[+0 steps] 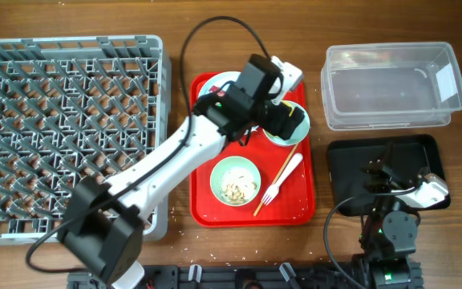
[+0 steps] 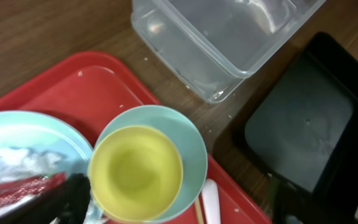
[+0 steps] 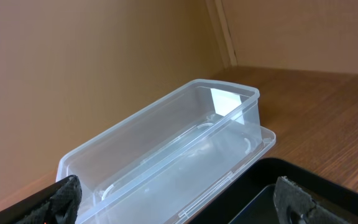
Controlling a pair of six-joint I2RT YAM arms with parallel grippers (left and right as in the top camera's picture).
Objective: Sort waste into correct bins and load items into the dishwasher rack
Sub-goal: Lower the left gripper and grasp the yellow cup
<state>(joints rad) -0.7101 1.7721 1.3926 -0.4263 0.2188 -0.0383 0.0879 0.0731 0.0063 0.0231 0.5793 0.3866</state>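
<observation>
The yellow cup is inside the pale blue bowl, and my left gripper's fingers are open above both. I should pinch just the yellow cup's rim (image 2: 177, 191).
My left gripper (image 1: 281, 119) (image 2: 176, 208) is open, its fingers to either side of the pale blue bowl (image 1: 289, 138) (image 2: 194, 146) that holds the yellow cup (image 2: 135, 171). The pale blue plate (image 1: 212, 83) (image 2: 23, 134) carries the napkin with a red strip (image 2: 17, 177), beside my left finger. The pale green bowl (image 1: 235, 180) holds beige scraps. The white fork (image 1: 284, 177) and chopsticks (image 1: 273, 186) lie on the red tray (image 1: 207, 205). My right gripper (image 1: 382, 170) (image 3: 179, 205) is open and empty over the black tray (image 1: 419, 156) (image 3: 253, 193). The clear tub (image 1: 391, 84) (image 3: 166, 143) is empty.
The grey dishwasher rack (image 1: 62, 120) fills the left side and holds nothing. The left arm reaches across the red tray from the front. The clear tub (image 2: 222, 43) and black tray (image 2: 303, 118) lie just right of the red tray. White crumbs dot the wooden table.
</observation>
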